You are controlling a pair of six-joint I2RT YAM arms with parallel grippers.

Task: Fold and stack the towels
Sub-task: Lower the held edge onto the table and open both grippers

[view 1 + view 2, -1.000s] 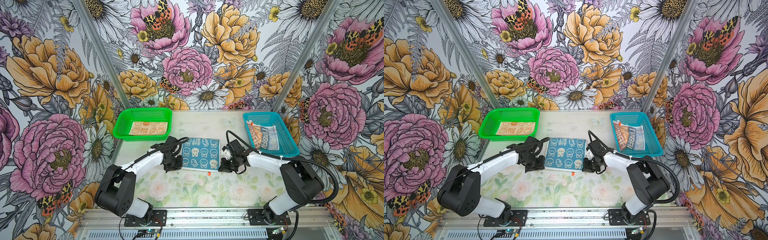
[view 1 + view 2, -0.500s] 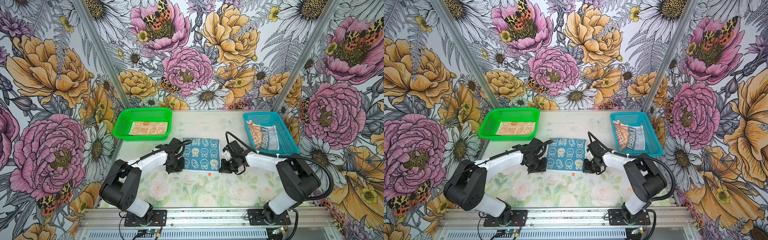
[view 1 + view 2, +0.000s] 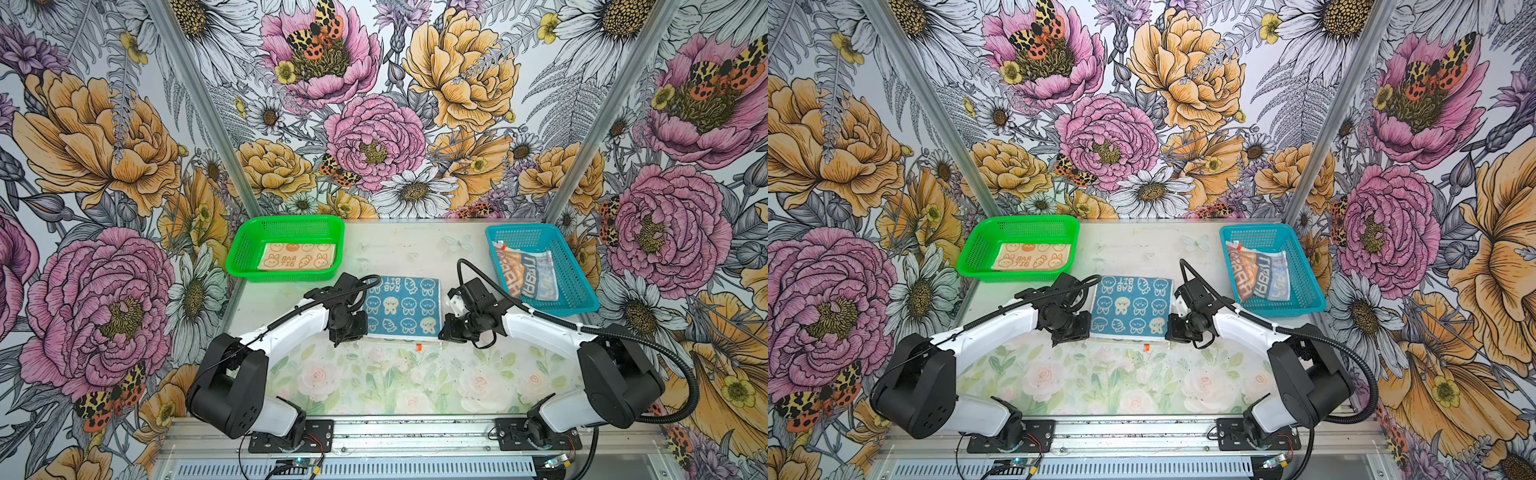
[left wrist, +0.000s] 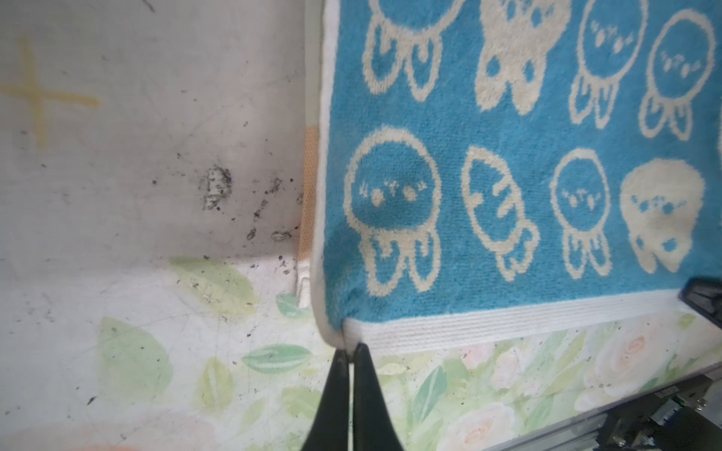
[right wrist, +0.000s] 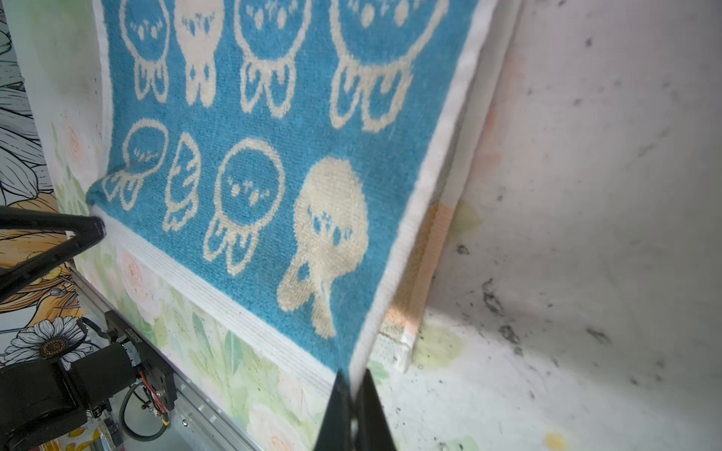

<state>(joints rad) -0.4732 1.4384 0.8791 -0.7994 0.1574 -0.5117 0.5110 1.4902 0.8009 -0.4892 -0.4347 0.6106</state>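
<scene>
The robot's right gripper will release the white hem over the lower layer's near corner (image 3: 441,346) (image 5: 400,379), just below its fingers.
A teal-blue towel (image 3: 401,305) (image 3: 1131,305) with white bunnies lies in the middle of the table in both top views. My left gripper (image 3: 360,336) (image 4: 350,351) is shut on its near-left corner. At the near-right corner, my right gripper (image 3: 441,334) (image 5: 353,380) is shut on the white hem. A lower layer's white edge with an orange tag (image 3: 419,346) shows beyond the held edge. An orange towel (image 3: 297,257) lies flat in the green basket (image 3: 245,249). The striped towel (image 3: 525,274) lies folded in the blue basket (image 3: 582,299).
The green basket stands at the back left and the blue basket at the back right, both beyond the grippers. Floral walls close in three sides. A metal rail (image 3: 374,432) runs along the front edge. Flower-print table (image 3: 395,382) lies in front of the towel.
Both grippers keep their hold on the teal-blue towel's near corners. The left arm has shifted slightly; the towel has hardly moved.
</scene>
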